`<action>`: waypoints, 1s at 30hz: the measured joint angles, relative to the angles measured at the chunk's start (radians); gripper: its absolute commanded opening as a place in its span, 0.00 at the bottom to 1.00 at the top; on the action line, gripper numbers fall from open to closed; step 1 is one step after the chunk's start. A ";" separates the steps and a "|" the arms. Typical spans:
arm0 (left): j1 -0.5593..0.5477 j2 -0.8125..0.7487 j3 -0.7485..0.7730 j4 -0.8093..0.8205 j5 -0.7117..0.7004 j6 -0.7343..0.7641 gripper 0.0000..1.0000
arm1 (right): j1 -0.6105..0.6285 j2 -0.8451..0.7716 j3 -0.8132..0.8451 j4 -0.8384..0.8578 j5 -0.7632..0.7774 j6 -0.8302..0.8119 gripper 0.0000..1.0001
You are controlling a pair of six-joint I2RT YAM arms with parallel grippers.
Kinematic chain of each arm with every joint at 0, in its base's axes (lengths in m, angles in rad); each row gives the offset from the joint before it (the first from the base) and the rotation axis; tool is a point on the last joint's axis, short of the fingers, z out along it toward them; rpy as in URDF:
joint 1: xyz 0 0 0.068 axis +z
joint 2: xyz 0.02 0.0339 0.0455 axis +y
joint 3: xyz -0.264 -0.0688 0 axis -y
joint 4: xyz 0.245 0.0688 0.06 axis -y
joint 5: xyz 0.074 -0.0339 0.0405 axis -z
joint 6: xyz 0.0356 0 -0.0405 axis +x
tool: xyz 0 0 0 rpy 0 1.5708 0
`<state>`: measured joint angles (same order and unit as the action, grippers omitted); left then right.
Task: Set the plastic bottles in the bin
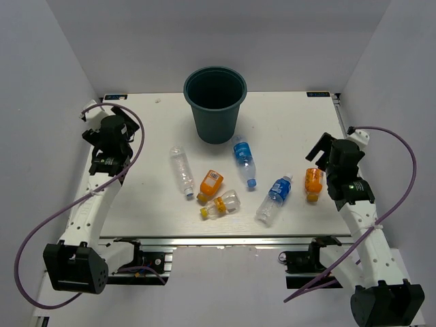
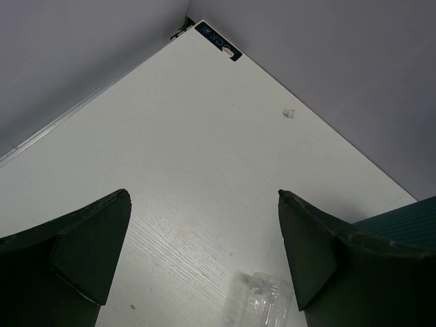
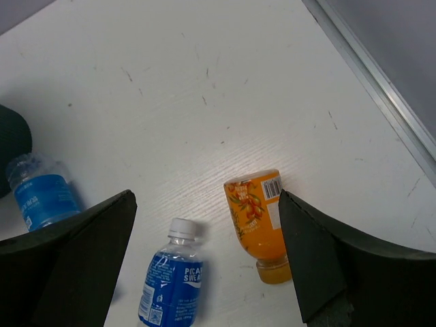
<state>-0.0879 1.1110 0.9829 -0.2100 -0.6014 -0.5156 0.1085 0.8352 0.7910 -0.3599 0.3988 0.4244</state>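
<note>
The robot's left gripper should next go to the clear bottle nearest it and close around that bottle's body (image 1: 179,161) (image 2: 263,315), nearer its bottom than its cap.
Six plastic bottles lie on the white table in front of the dark teal bin (image 1: 214,122). They are a clear one (image 1: 181,170), an orange one (image 1: 210,184), a clear one with a yellow cap (image 1: 221,204), two blue-labelled ones (image 1: 243,160) (image 1: 274,199), and a second orange one (image 1: 313,184). My left gripper (image 1: 107,114) hangs open at the far left, above bare table. Its wrist view shows the clear bottle's end (image 2: 262,300) and the bin's side (image 2: 402,218). My right gripper (image 3: 206,196) is open above the orange bottle (image 3: 255,218) and a blue-labelled bottle (image 3: 170,286).
Grey walls close the table on the left, back and right. A small white scrap (image 2: 289,114) lies near the back edge. A metal rail (image 1: 225,242) runs along the front edge between the arm bases. The bin's base (image 3: 10,136) and the other blue-labelled bottle (image 3: 44,197) show at the right wrist view's left.
</note>
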 measured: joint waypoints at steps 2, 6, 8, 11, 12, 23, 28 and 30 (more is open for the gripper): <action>0.000 0.019 0.000 -0.001 0.001 0.000 0.98 | 0.000 0.004 -0.002 -0.025 0.000 0.014 0.89; 0.000 0.033 -0.008 -0.004 -0.001 0.001 0.98 | 0.000 0.005 -0.063 -0.034 0.006 0.046 0.89; 0.000 0.033 -0.010 -0.002 -0.001 0.002 0.98 | 0.000 0.019 -0.117 -0.032 0.018 0.058 0.89; 0.000 0.033 -0.014 0.000 -0.004 0.002 0.98 | -0.004 0.086 -0.176 -0.027 0.026 0.070 0.89; 0.000 0.033 -0.016 0.000 -0.008 0.002 0.98 | -0.004 0.112 -0.186 -0.024 0.029 0.071 0.89; 0.000 0.026 -0.058 0.005 -0.048 0.002 0.98 | -0.010 0.449 -0.233 0.149 0.080 0.067 0.66; 0.000 0.026 -0.059 0.010 -0.047 0.003 0.98 | -0.016 0.535 -0.190 0.208 0.108 0.054 0.36; 0.000 0.025 -0.061 0.014 -0.045 0.003 0.98 | -0.016 0.551 -0.155 0.198 0.093 0.024 0.26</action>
<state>-0.0879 1.1358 0.9218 -0.1959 -0.6464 -0.5129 0.0925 1.3861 0.6357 -0.1619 0.4919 0.4484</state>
